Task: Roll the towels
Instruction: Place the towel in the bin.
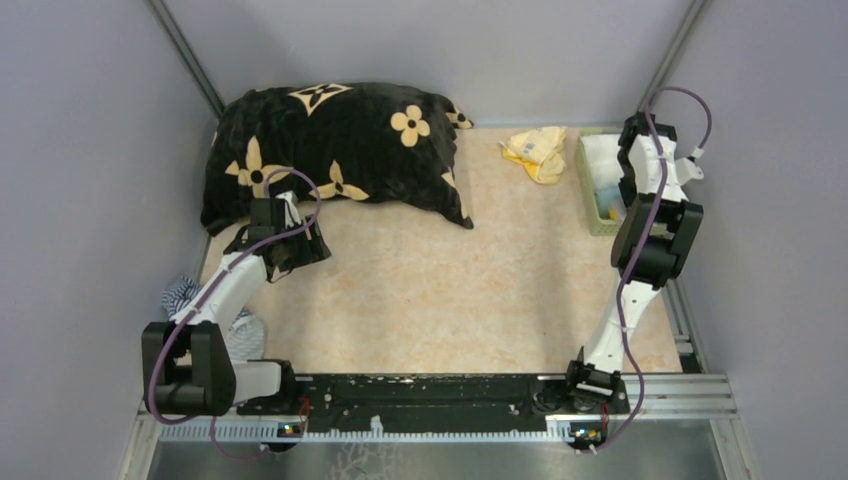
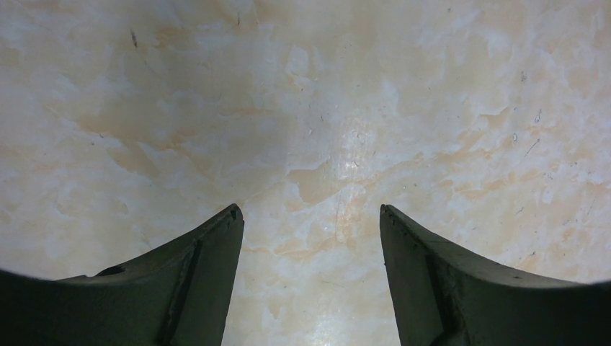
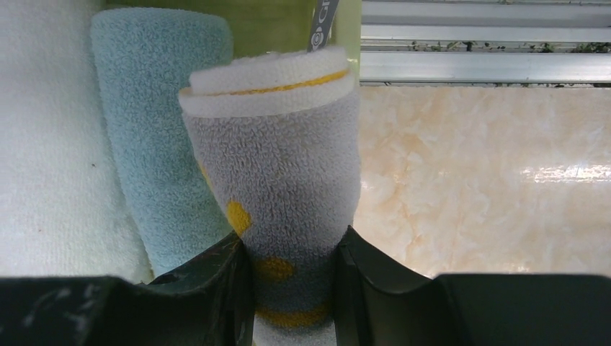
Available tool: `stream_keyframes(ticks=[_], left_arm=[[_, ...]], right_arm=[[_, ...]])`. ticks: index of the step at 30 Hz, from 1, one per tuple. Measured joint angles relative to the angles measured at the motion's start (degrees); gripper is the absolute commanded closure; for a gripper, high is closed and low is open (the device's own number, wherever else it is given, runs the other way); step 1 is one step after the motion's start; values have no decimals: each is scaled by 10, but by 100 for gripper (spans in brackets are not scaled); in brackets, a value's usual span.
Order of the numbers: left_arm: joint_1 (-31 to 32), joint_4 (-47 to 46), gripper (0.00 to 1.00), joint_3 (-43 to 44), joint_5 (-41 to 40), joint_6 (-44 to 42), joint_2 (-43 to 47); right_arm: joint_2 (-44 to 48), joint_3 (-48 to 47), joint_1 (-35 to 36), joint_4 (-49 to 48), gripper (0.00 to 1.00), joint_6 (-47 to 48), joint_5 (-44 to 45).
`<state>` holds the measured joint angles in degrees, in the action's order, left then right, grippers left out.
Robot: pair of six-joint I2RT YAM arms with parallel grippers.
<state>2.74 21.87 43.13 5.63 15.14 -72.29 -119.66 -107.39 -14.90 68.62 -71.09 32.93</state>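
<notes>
I need to let go of the rolled grey towel, now held flat at the green basket, with my right gripper, so it will rest between the light blue towel and the basket's near side [image 1: 627, 210] [image 3: 288, 158].
My right gripper [image 3: 292, 241] is shut on a rolled grey towel with yellow dots [image 3: 277, 158] and holds it flat at the green basket [image 1: 592, 212] at the far right. A rolled light blue towel [image 3: 155, 122] and a white towel [image 3: 50, 144] lie in the basket beside it. A crumpled yellow towel [image 1: 537, 150] lies on the table left of the basket. A blue striped towel [image 1: 185, 293] lies at the table's left edge. My left gripper [image 2: 310, 209] is open and empty above the bare table, by the pillow's near corner [image 1: 300, 245].
A large black pillow with yellow flowers [image 1: 340, 150] covers the far left of the marbled table [image 1: 450, 290]. Grey walls close in on three sides. A metal rail [image 3: 483, 65] runs along the right edge.
</notes>
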Motion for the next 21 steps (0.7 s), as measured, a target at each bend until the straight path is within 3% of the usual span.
stream_keyframes(ticks=[21], left_arm=[[0, 0, 24, 0, 0, 0, -5]], right_arm=[[-92, -6, -8, -47, 100, -31, -76]])
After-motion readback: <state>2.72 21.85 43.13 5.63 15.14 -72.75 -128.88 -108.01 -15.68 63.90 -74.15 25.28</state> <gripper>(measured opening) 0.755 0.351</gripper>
